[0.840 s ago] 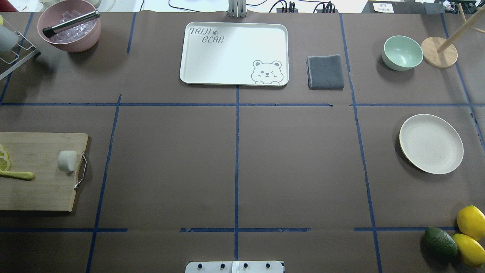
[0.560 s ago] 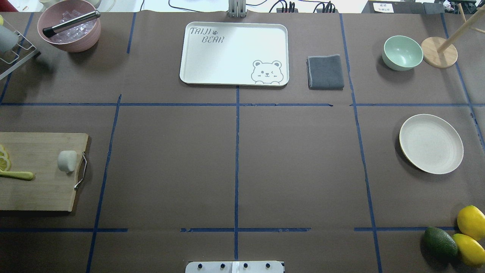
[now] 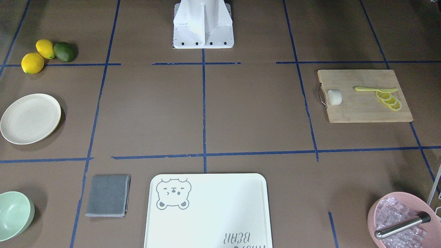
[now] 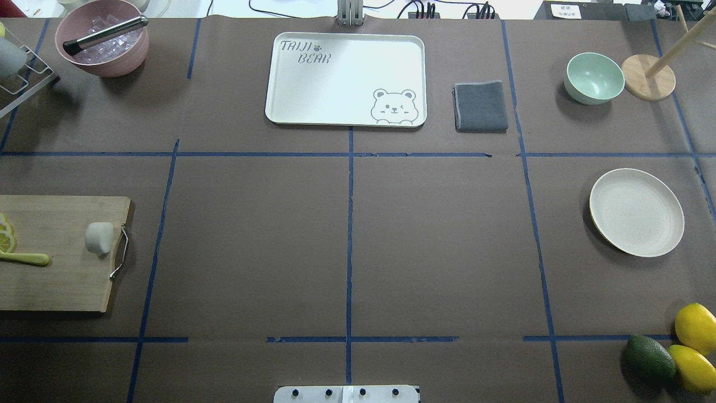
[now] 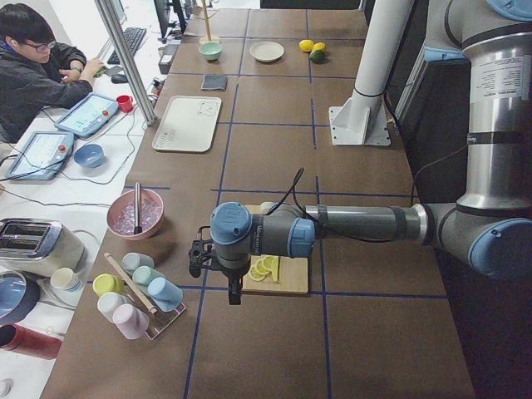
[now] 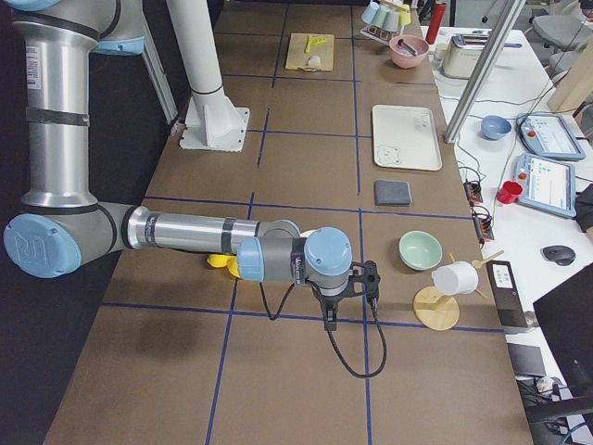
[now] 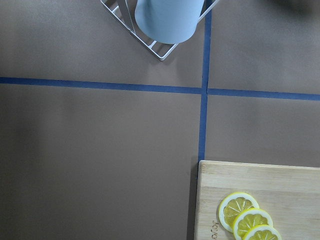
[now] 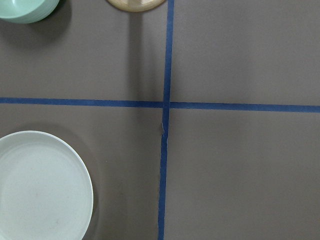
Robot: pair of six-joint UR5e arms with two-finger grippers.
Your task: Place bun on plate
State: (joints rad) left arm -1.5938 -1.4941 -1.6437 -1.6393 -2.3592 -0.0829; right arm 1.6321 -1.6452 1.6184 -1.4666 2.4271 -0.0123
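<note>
Next, my right gripper grips the rim of the cream plate [image 3: 2,117] [image 8: 92,200] at the side farthest from the wooden cutting board.
The small white bun [image 4: 99,237] lies on a wooden cutting board [image 4: 61,280] at the table's left side, close to the board's metal handle; it also shows as the bun [image 3: 334,97]. The empty cream plate [image 4: 636,212] sits far off at the right side, seen again as the plate [image 3: 30,118] and the plate [image 8: 40,185]. My left gripper [image 5: 200,258] hangs over the table's left end, past the board. My right gripper [image 6: 368,278] hangs over the right end near the plate. Both show only in the side views, so I cannot tell whether they are open or shut.
Lemon slices [image 4: 5,235] and a yellow knife [image 4: 25,258] share the board. A bear-print tray [image 4: 345,78], grey cloth [image 4: 480,106], mint bowl [image 4: 593,78], pink ice bowl [image 4: 102,38], cup rack [image 7: 165,25], wooden stand [image 4: 649,76], lemons and avocado [image 4: 650,358] ring the table.
</note>
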